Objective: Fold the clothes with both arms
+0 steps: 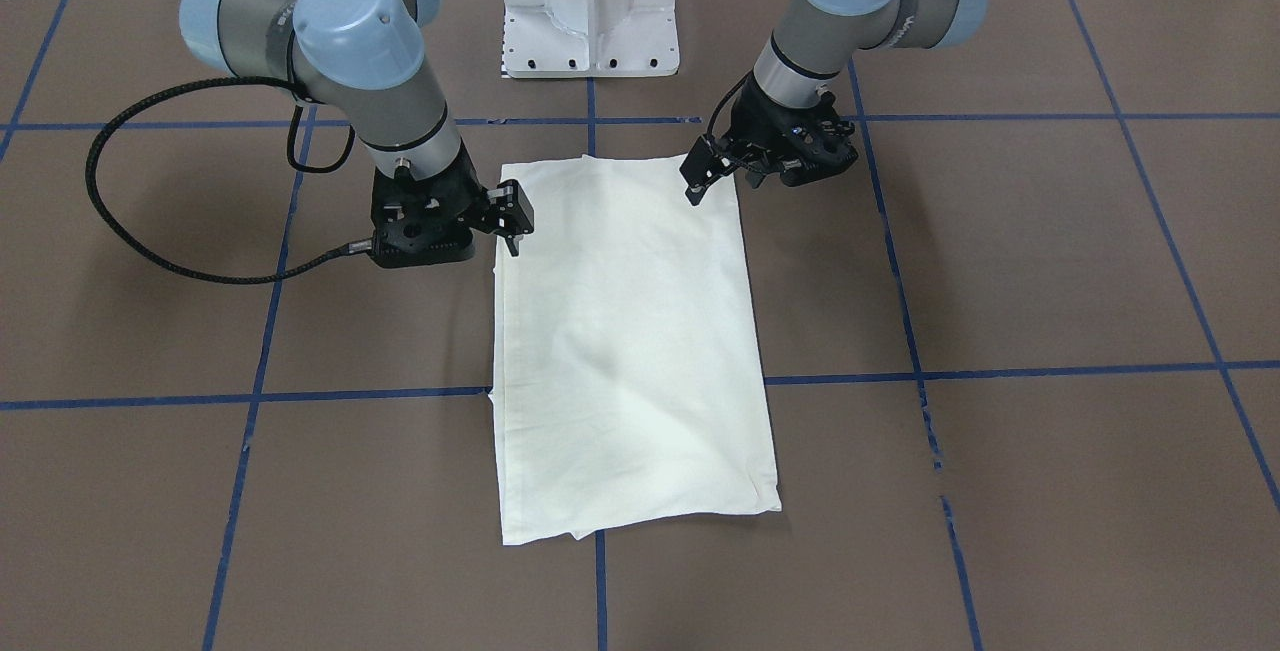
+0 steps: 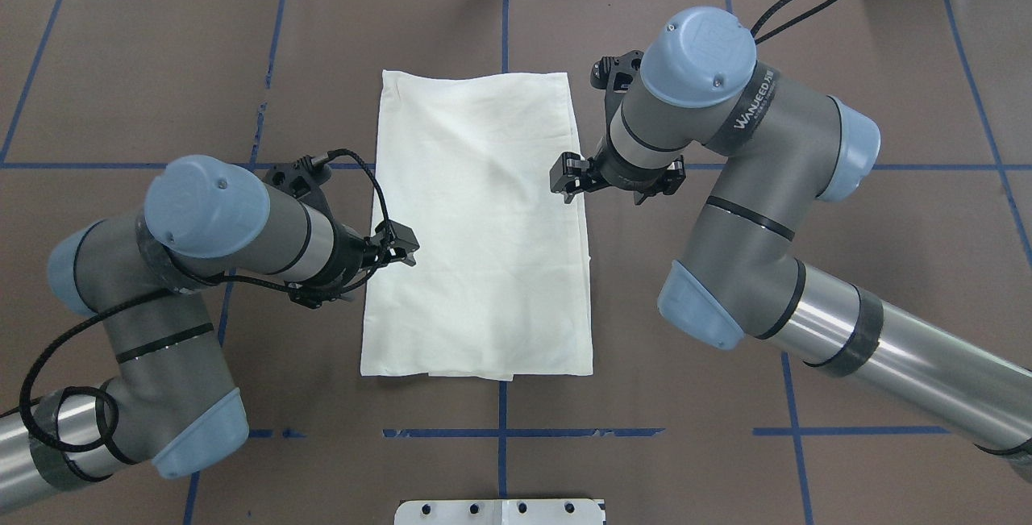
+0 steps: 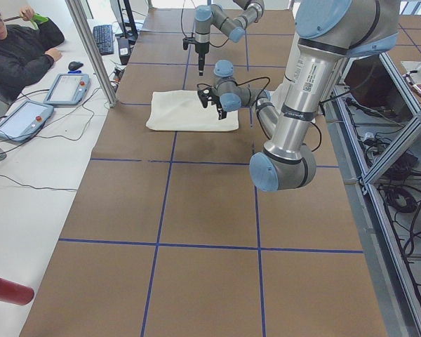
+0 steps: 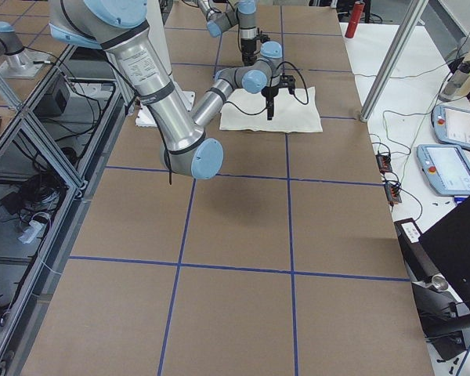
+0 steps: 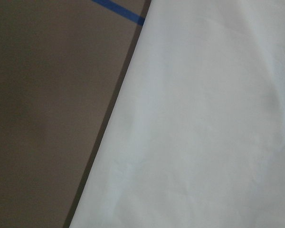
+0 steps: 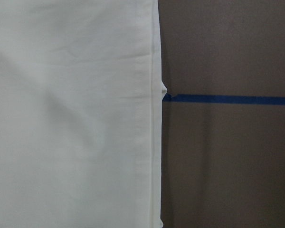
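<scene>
My left gripper is going to close on the cream cloth's short edge (image 1: 689, 157) that faces the white base block, near the corner on that gripper's side.
The cream shirt (image 1: 630, 331) lies flat on the brown table, folded into a long rectangle with its plain side up and no print showing. It also shows in the overhead view (image 2: 480, 227). My left gripper (image 2: 401, 249) hovers just above the shirt's left long edge, in the half nearer the robot, and it also shows in the front view (image 1: 692, 191). My right gripper (image 2: 567, 184) hovers over the right long edge near its middle, and it also shows in the front view (image 1: 513, 243). Both look open and empty. The wrist views show only cloth (image 5: 204, 133) (image 6: 71, 118) and table.
The white base block (image 1: 590, 11) stands at the robot's side of the table. Blue tape lines (image 2: 500, 432) cross the brown surface. An operator (image 3: 17, 49) sits beyond the far long edge with tablets (image 3: 21, 119). A red cylinder (image 3: 3, 289) lies off the table.
</scene>
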You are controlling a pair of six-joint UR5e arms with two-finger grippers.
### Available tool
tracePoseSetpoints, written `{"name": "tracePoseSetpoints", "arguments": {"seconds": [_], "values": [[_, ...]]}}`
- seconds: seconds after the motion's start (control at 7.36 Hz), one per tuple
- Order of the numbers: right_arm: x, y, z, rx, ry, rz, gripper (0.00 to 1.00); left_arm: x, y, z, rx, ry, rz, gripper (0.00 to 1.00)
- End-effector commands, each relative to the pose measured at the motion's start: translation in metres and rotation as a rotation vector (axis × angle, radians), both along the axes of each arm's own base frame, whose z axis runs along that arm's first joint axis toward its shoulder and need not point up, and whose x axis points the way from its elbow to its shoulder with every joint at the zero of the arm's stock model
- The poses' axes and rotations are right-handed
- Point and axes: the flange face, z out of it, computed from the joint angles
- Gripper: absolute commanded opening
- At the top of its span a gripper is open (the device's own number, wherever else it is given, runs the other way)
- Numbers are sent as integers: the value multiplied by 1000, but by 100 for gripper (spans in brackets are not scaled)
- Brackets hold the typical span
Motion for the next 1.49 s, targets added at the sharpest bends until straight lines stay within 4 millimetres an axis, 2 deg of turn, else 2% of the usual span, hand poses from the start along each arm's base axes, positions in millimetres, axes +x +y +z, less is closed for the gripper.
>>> {"name": "tracePoseSetpoints", "arguments": {"seconds": [0.0, 0.14, 0.54, 0.95, 1.09, 1.36], "values": [[11, 32, -4, -14, -36, 3, 100, 34, 47, 22, -119, -67, -47, 100], [12, 38, -6, -7, -42, -3, 100, 43, 60, 30, -145, -97, -68, 100], [10, 40, -5, -6, -38, -4, 100, 43, 65, 42, -173, -128, -80, 97], [9, 41, -7, -5, -42, -7, 100, 41, 67, 51, -186, -142, -83, 80], [9, 40, -5, -6, -38, -6, 100, 46, 75, 52, -186, -145, -69, 75], [9, 40, -4, -7, -37, -6, 100, 50, 80, 48, -185, -138, -59, 72]]}}
